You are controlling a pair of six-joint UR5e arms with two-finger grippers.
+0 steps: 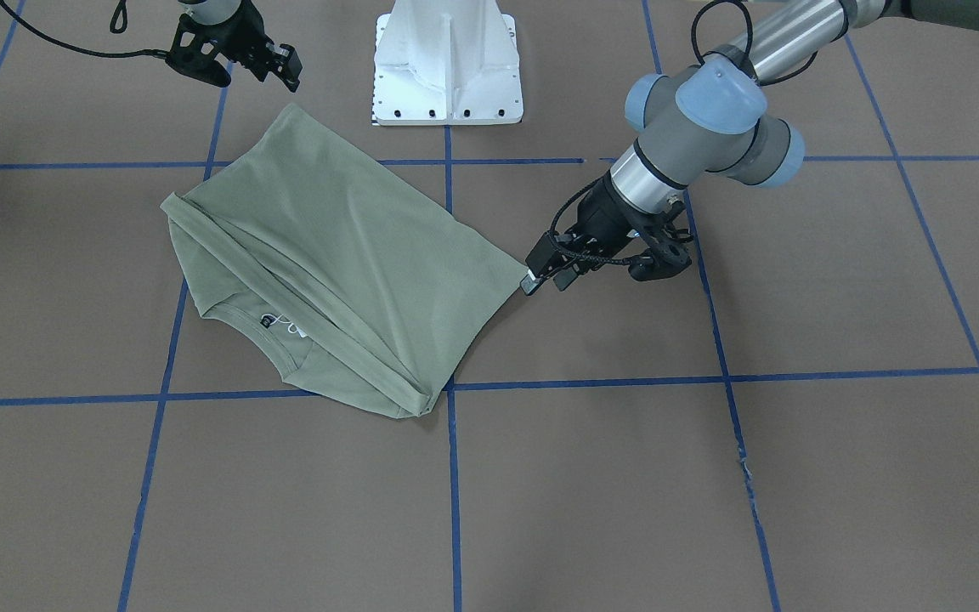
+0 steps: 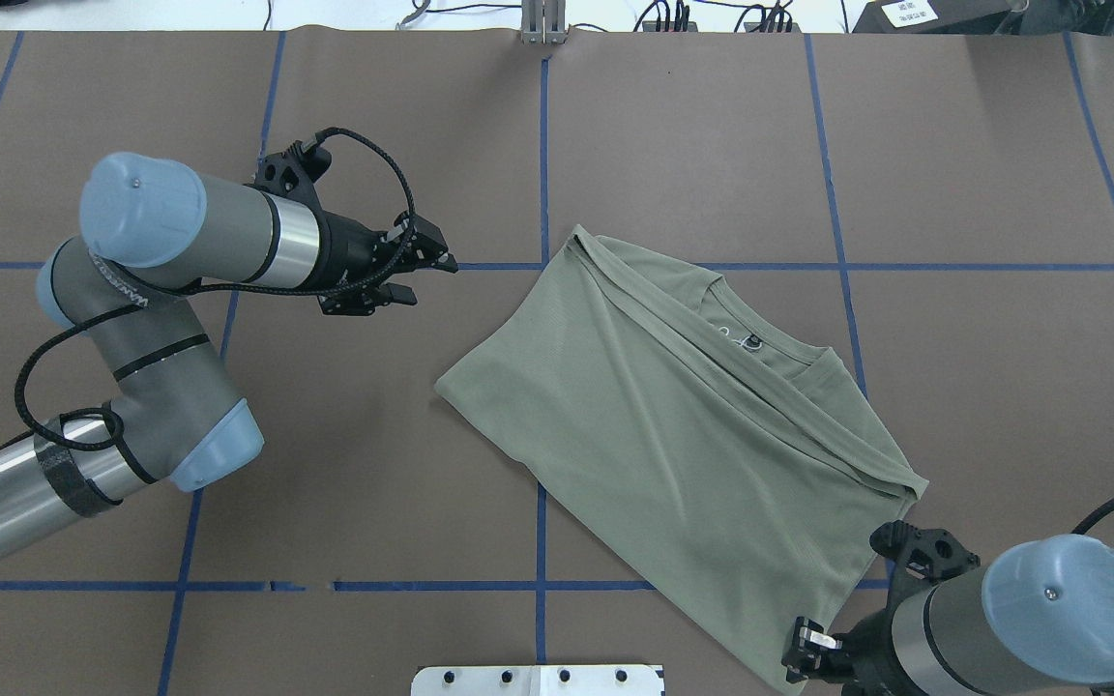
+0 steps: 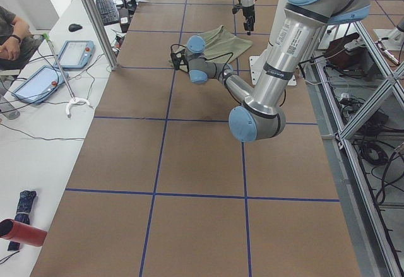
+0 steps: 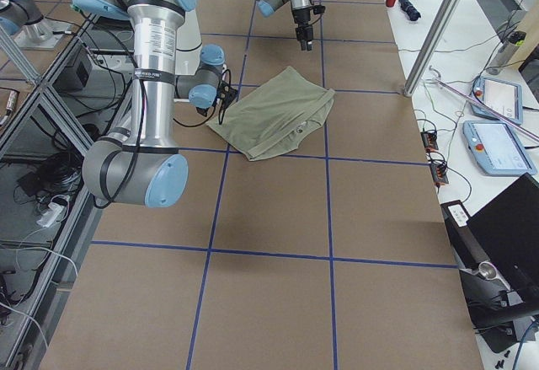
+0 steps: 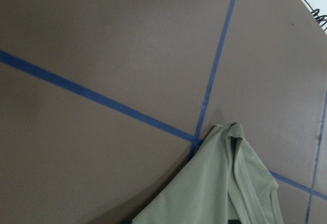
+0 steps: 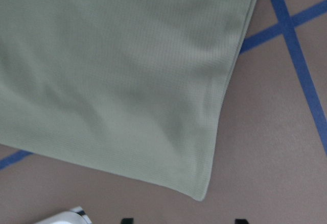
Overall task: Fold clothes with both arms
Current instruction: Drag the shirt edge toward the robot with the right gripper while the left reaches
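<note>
I should next use my left gripper to grab the sage-green shirt by its corner (image 1: 523, 271) (image 5: 139, 219) nearest that gripper, on the side away from the collar.
The sage-green shirt (image 1: 345, 255) lies folded on the brown table, collar and dark label (image 1: 268, 320) showing; it also shows in the overhead view (image 2: 673, 435). My left gripper (image 1: 546, 283) is open and empty, hovering just beside the shirt's corner nearest it, apart from it in the overhead view (image 2: 431, 278). The left wrist view shows mostly the table, with the cloth (image 5: 219, 193) at the lower edge. My right gripper (image 2: 804, 657) is open and empty over the shirt's near corner (image 6: 199, 196). It also shows at the top left of the front view (image 1: 279, 78).
The white pedestal base (image 1: 447, 68) stands at the robot's edge beside the shirt. Blue tape lines (image 1: 453, 476) grid the brown table. A side bench with tablets (image 3: 38, 81) and a seated operator (image 3: 9, 34) lies along the table's long side.
</note>
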